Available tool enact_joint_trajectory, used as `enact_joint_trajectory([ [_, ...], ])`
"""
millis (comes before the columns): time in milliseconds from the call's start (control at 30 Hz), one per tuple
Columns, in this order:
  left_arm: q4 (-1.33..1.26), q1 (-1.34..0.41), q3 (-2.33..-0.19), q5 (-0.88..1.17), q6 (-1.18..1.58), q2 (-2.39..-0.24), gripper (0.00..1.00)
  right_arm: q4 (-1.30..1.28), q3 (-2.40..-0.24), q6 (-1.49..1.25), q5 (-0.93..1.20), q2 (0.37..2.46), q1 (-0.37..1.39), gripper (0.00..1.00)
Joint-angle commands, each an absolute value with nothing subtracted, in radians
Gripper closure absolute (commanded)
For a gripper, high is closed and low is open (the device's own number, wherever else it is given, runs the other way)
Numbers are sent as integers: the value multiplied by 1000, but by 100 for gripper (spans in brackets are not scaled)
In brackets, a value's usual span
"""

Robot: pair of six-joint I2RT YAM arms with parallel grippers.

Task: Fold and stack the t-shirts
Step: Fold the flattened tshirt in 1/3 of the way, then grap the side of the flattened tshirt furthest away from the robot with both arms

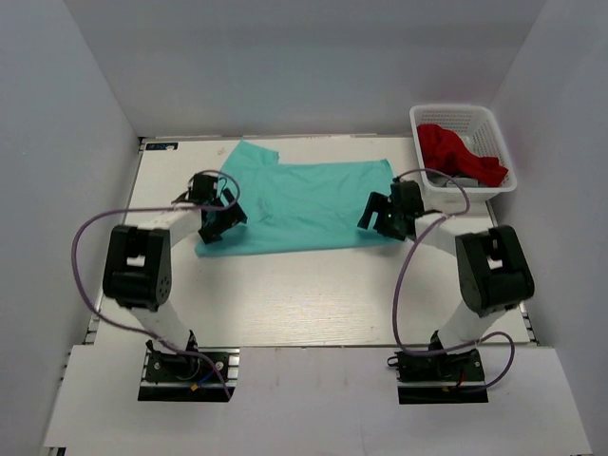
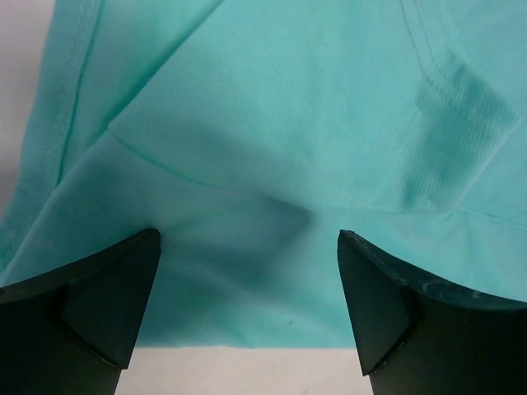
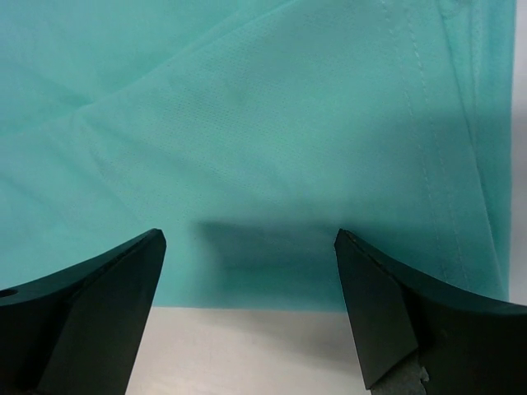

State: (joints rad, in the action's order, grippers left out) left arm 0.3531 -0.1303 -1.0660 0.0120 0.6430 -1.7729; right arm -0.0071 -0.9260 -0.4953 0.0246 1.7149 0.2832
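Next, my left gripper grips the far corner (image 1: 241, 143) of the teal t-shirt, where a piece sticks out past the t-shirt's long far edge.
A teal t-shirt (image 1: 304, 204) lies spread on the table, partly folded, its near edge toward the arms. My left gripper (image 1: 220, 220) is open over the shirt's near left part; in the left wrist view the shirt (image 2: 272, 156) fills the frame and its near edge lies between my gripper (image 2: 247, 284). My right gripper (image 1: 380, 218) is open over the shirt's near right edge; the right wrist view shows the shirt (image 3: 247, 140) with its hem between my gripper (image 3: 247, 280). A red t-shirt (image 1: 456, 154) lies in the white basket (image 1: 430, 118).
The white basket stands at the back right of the table, just behind my right arm. A grey item (image 1: 463, 180) lies under the red shirt in it. White walls close in the table (image 1: 304, 294) on three sides.
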Motion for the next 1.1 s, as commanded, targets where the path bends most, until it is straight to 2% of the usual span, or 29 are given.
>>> enact_joint_trajectory([
  [0,547,-132,-817,-47,736,-1671,0,-57,-745,-554,23,1625,310,10],
  [200,624,-141,-599,-48,811,-1386,0,-115,-598,-598,52,1439,363,10],
  [367,675,-141,-649,-77,809,-1206,0,-143,-595,-594,61,1281,399,10],
  [500,674,-141,-799,-142,798,-1195,0,-182,-673,-565,9,1221,403,10],
  [667,573,-141,-1039,-181,759,-1394,0,-206,-903,-542,-182,1316,397,10],
  [733,555,-115,-1121,-117,718,-1492,0,-210,-995,-517,-231,1424,390,10],
  [900,673,-115,-1567,-285,690,-1915,0,-281,-1268,-479,-337,1658,367,10],
  [1067,790,-92,-2102,-285,609,-2277,0,-311,-1488,-416,-314,1857,330,10],
])
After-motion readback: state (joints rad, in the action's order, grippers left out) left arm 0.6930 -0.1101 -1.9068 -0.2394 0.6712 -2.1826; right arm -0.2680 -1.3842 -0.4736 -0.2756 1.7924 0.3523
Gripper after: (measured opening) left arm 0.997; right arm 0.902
